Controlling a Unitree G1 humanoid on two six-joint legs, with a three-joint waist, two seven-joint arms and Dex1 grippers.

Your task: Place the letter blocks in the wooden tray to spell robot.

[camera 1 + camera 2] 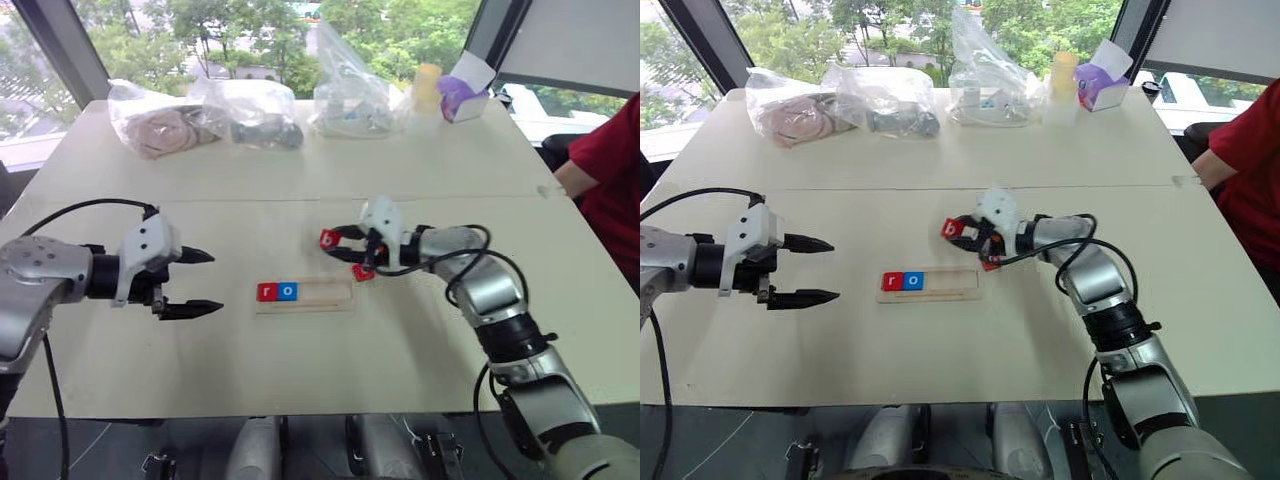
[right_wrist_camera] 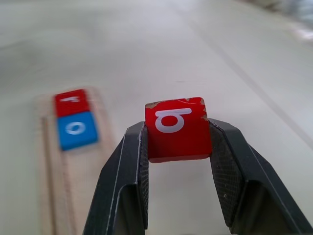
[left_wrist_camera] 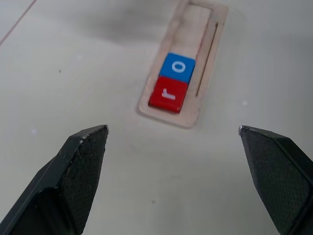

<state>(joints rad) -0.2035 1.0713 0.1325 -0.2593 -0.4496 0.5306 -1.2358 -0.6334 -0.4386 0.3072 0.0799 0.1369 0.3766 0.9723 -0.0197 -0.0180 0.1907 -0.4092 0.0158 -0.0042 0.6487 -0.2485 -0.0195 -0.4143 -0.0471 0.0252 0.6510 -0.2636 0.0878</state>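
Note:
Next, my right gripper puts the red "b" block down in the tray's bare slot [image 1: 308, 291] [image 2: 84, 165] against the blue "o" block. The "b" block is still held above the tray's side.
The wooden tray [image 1: 325, 295] lies at the table's middle. A red "r" block [image 1: 266, 292] and a blue "o" block [image 1: 288, 291] sit side by side at its left end, and the rest of the slot is bare. My right gripper [image 1: 331, 241] is shut on a red "b" block [image 2: 178, 128], held in the air above and to the right of the tray. A small red piece [image 1: 362, 271] shows under that gripper by the tray's right end; I cannot tell what it is. My left gripper [image 1: 214, 281] hangs open and empty to the left of the tray.
Clear plastic bags [image 1: 250, 112] with odds and ends line the far edge, along with a yellow cup [image 1: 427, 88] and a purple box [image 1: 462, 98]. A person in a red sleeve [image 1: 610, 170] sits at the right. A seam [image 1: 250, 199] crosses the table.

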